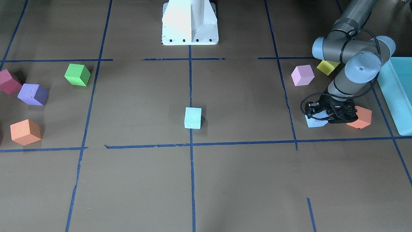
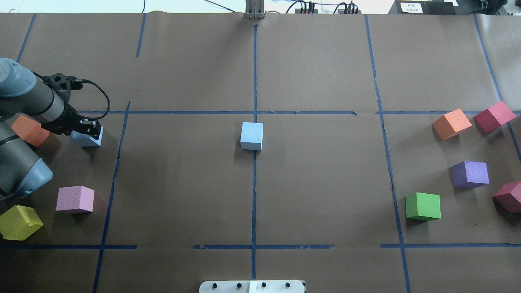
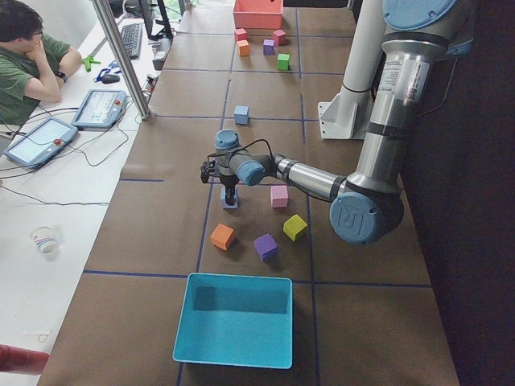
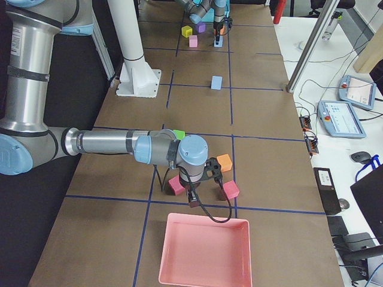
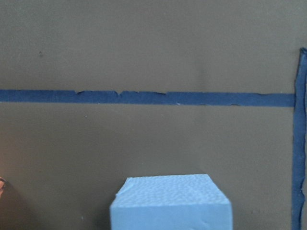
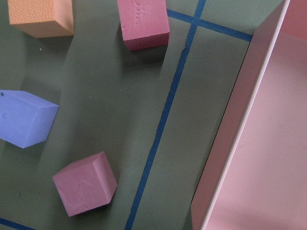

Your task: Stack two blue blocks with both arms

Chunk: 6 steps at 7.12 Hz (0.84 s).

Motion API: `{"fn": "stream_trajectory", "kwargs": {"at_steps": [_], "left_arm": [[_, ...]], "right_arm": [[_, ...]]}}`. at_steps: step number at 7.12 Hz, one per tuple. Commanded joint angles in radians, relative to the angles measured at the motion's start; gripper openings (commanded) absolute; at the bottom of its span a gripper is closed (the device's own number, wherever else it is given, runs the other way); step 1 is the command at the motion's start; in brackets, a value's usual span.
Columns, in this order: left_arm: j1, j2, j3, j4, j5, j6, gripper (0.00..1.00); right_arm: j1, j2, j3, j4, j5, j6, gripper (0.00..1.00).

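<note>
My left gripper is to set the second blue block on top of the pale blue block (image 1: 192, 114) at the table's centre. It will let go of it there.
One pale blue block (image 1: 192, 118) sits alone at the table's centre, also in the overhead view (image 2: 251, 136). The second blue block (image 2: 88, 139) rests on the table at the robot's left and shows in the front view (image 1: 314, 121) and low in the left wrist view (image 5: 170, 203). My left gripper (image 2: 84, 129) is down over this block with its jaws astride it; I cannot tell whether they press on it. My right gripper (image 4: 192, 201) shows only in the exterior right view, hovering by the pink tray; I cannot tell if it is open or shut.
An orange cube (image 1: 362, 117) sits close beside the left gripper, with pink (image 1: 302, 75) and yellow (image 1: 326, 67) cubes behind. A teal box (image 1: 397, 96) stands at that table end. Green (image 2: 423, 206), purple (image 2: 470, 174), orange and maroon cubes and a pink tray (image 4: 203, 251) lie at the right end.
</note>
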Motion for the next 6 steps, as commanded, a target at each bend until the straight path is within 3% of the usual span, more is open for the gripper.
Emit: {"fn": "stream_trajectory", "kwargs": {"at_steps": [1, 2, 4, 6], "left_arm": [[0.0, -0.054, -0.036, 0.017, 0.001, -0.007, 0.31], [0.0, -0.108, -0.055, 0.069, 0.001, -0.008, 0.31], [0.045, -0.337, -0.058, 0.31, 0.001, -0.011, 0.32], [0.161, -0.523, -0.026, 0.361, 0.029, -0.088, 0.33]], "right_arm": [[0.0, 0.0, 0.0, 0.0, 0.0, 0.001, 1.0], [0.0, 0.0, 0.0, 0.0, 0.0, 0.001, 1.0], [0.0, -0.002, 0.0, 0.0, 0.0, 0.001, 1.0], [0.0, -0.002, 0.002, 0.0, 0.0, 0.002, 1.0]]}}
